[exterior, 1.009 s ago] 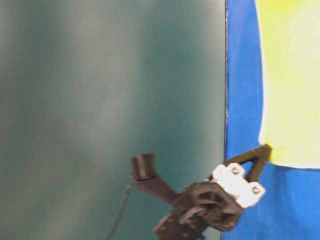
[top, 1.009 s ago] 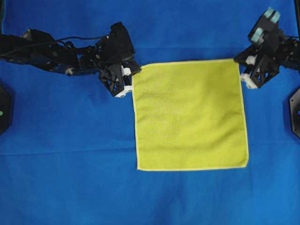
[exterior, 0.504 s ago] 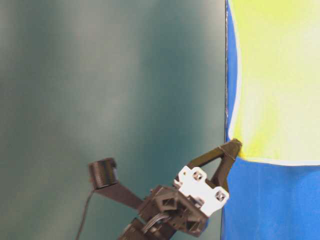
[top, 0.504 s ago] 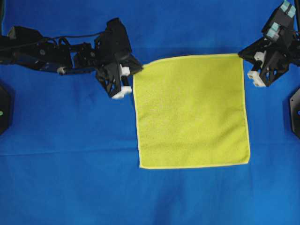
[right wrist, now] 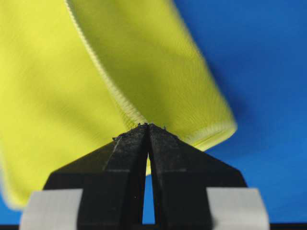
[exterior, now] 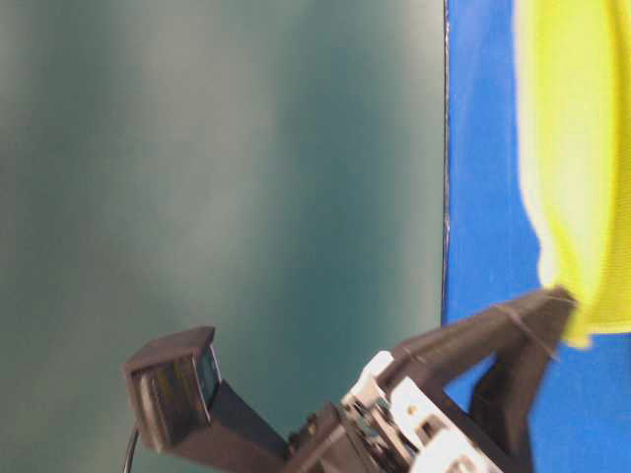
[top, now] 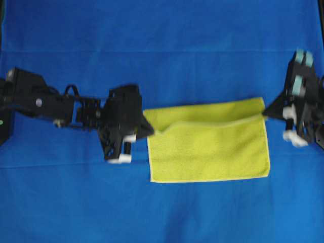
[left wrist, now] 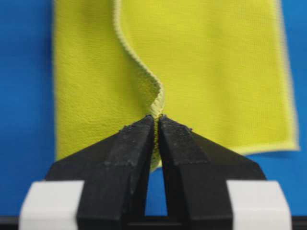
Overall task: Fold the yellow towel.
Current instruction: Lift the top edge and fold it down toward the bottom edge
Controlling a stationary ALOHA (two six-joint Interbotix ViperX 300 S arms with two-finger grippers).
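Note:
My left gripper is to let go of the yellow towel's far corner on the towel's near corner (top: pixel 153 179) along the same side edge.
The yellow towel (top: pixel 212 152) lies on the blue cloth with its far half lifted and doubled over toward the near half. My left gripper (top: pixel 148 129) is shut on the towel's left far corner; in the left wrist view the pale hem (left wrist: pixel 157 108) is pinched between the black fingers (left wrist: pixel 136 143). My right gripper (top: pixel 267 112) is shut on the right far corner, and the right wrist view shows the hem (right wrist: pixel 120 103) running into the closed tips (right wrist: pixel 147 126). The table-level view shows the towel (exterior: pixel 572 148) hanging from the left gripper (exterior: pixel 557 299).
A large blue cloth (top: pixel 162 50) covers the whole table under the towel. Black arm bases sit at the left edge (top: pixel 4 126) and right edge (top: pixel 319 136). In the table-level view a dark teal wall (exterior: pixel 217 177) fills the left side.
Both grippers have moved toward the near edge, carrying the towel's far edge with them. The towel went from lying flat and square to being doubled over on itself.

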